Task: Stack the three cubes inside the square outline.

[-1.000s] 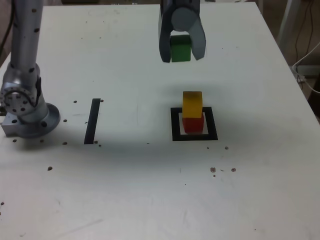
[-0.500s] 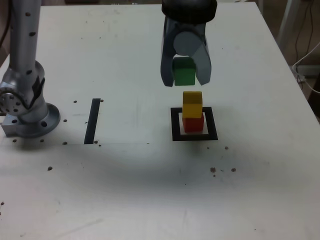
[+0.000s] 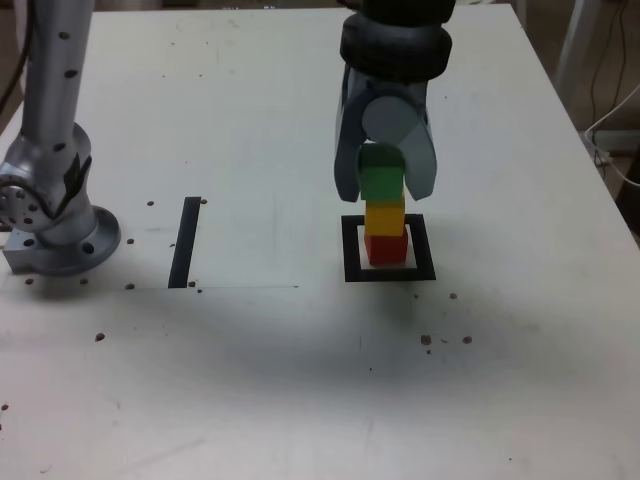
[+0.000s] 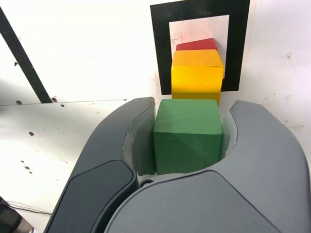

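Next, I release the green cube from my gripper on top of the yellow cube (image 3: 388, 199) (image 4: 197, 58), to complete the stack above the red cube.
My gripper (image 3: 383, 190) is shut on the green cube (image 3: 381, 183), its grey fingers (image 3: 347, 170) on the cube's two sides. The green cube sits directly over the yellow cube (image 3: 385, 217), which rests on the red cube (image 3: 385, 247) inside the square outline (image 3: 350, 250). Whether green touches yellow I cannot tell. The wrist view shows the green cube (image 4: 188, 136) between my gripper (image 4: 192, 109) jaws, with the yellow cube (image 4: 197, 75), the red cube (image 4: 196, 45) and the square outline (image 4: 161, 48) beyond it.
The arm's metal base (image 3: 55, 225) stands at the exterior view's left. A straight black tape strip (image 3: 185, 242) lies between the base and the outline. Small dark specks (image 3: 445, 340) dot the white table. Cables (image 3: 610, 130) hang past the table's right edge.
The gripper has come down and toward the camera with the green cube, from well above and behind the stack to just above the yellow cube.
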### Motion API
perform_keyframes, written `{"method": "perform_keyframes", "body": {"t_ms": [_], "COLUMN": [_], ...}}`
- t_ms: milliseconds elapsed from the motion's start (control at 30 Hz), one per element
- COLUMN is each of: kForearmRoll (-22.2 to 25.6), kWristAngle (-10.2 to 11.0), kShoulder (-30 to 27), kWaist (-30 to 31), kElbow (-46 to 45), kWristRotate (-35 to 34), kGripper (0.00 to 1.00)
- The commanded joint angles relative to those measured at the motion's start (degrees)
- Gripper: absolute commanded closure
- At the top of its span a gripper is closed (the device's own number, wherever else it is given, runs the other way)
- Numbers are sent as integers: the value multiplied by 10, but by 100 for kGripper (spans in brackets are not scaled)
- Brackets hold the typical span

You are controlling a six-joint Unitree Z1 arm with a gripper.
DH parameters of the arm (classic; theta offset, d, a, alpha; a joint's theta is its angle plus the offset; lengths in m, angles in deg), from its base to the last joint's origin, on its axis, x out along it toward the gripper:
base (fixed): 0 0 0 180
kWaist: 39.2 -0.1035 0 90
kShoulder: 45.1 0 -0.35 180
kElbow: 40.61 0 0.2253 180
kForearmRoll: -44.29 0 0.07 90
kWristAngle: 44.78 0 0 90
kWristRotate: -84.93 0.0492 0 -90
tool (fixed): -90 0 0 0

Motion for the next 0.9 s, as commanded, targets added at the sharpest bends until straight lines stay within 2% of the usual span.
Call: {"method": "perform_keyframes", "body": {"t_ms": [0, 767, 867], "kForearmRoll": [-3, -22, -23], "kWristAngle": [3, 10, 10], "kShoulder": [5, 22, 23], "kWaist": [1, -19, -20], "kElbow": [4, -9, -11], "kWristRotate": [-1, 9, 9], "kGripper": [71, 70, 64]}}
